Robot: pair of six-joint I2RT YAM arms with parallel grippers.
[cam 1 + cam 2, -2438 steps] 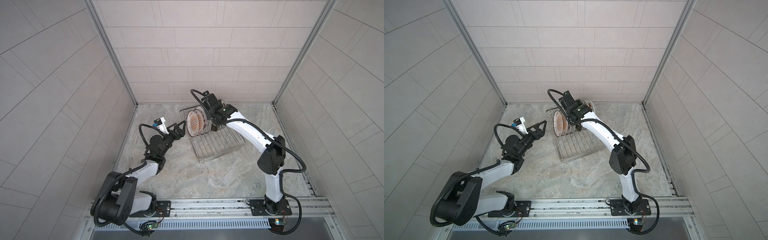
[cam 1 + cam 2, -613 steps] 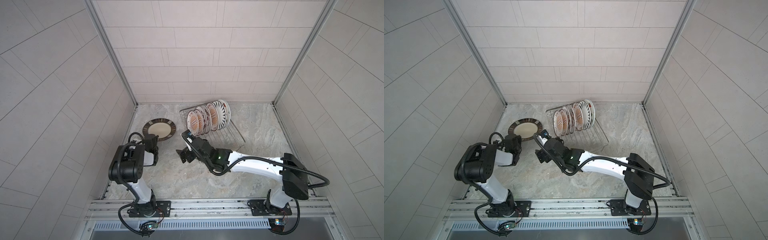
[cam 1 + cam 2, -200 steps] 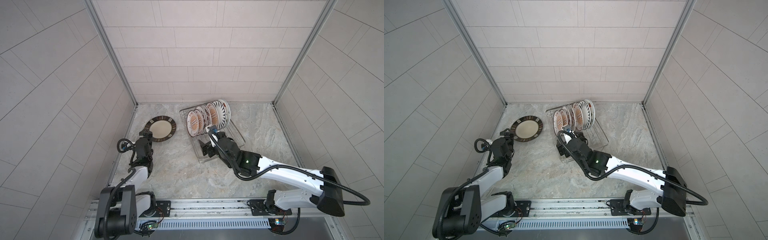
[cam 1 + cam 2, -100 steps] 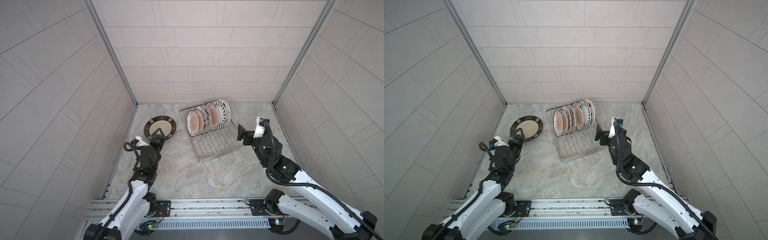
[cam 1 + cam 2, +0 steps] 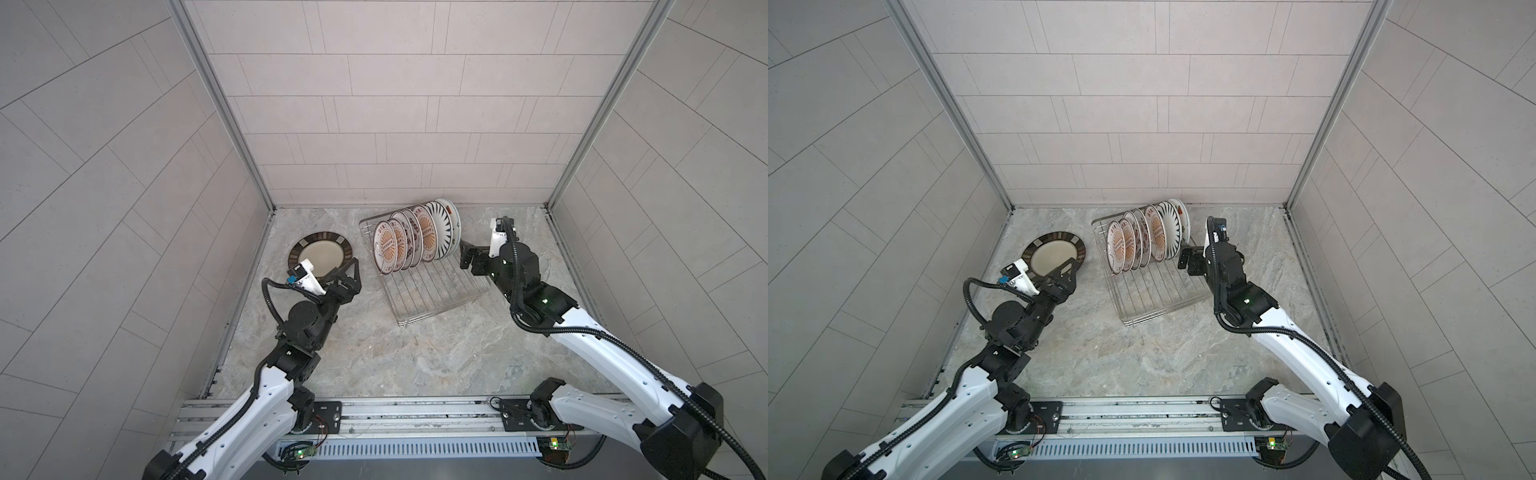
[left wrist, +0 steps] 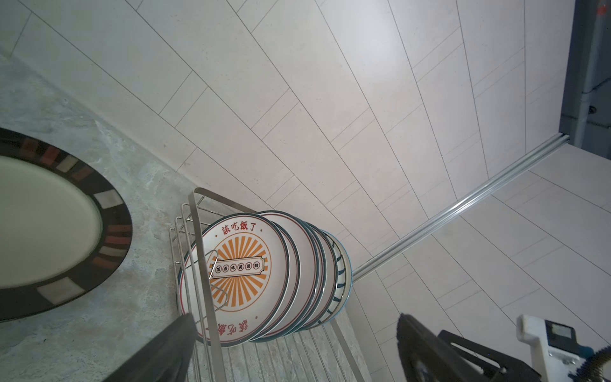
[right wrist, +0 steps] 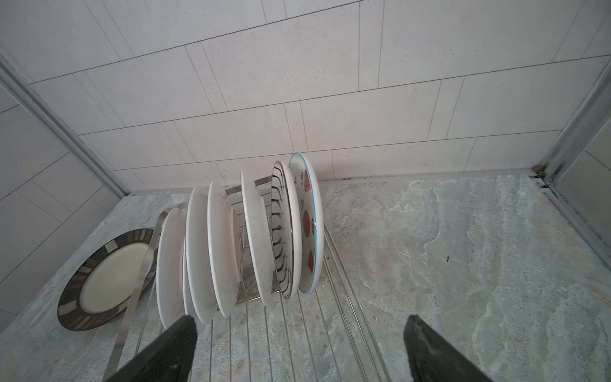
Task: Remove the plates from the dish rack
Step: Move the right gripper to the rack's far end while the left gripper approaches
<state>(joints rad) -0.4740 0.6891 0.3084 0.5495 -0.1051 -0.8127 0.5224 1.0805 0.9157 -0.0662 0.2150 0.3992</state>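
Next, I move my right gripper to the dark-striped plate, beside the red-patterned plate, and close it on the striped plate's near-side rim [image 5: 448, 249] [image 7: 295, 270].
The silver wire dish rack [image 5: 432, 291] [image 5: 1154, 291] stands at the back middle of the marble table. Several plates [image 5: 411, 239] [image 5: 1142, 239] stand upright in its far end. The frontmost has an orange sunburst [image 6: 241, 261]; a dark-striped one [image 7: 281, 231] and a red-patterned one [image 7: 307, 225] stand at the back. A brown-rimmed cream plate [image 5: 321, 256] [image 5: 1054, 255] lies flat on the table left of the rack. My left gripper [image 5: 345, 270] [image 6: 294, 317] is open and empty between that plate and the rack. My right gripper [image 5: 467, 255] [image 7: 300, 319] is open and empty just right of the rack.
Tiled walls close in the table on the left, back and right, with aluminium corner posts [image 5: 224, 108]. A metal rail [image 5: 395, 415] carrying both arm bases runs along the front edge. The rack's near half holds only bare wires [image 7: 264, 330].
The right arm has swung back from over the rack's front to its right side, jaws now fully open. The left gripper has moved right, toward the rack. The plates in the rack have not moved; the brown-rimmed one has shifted slightly and settled flat.
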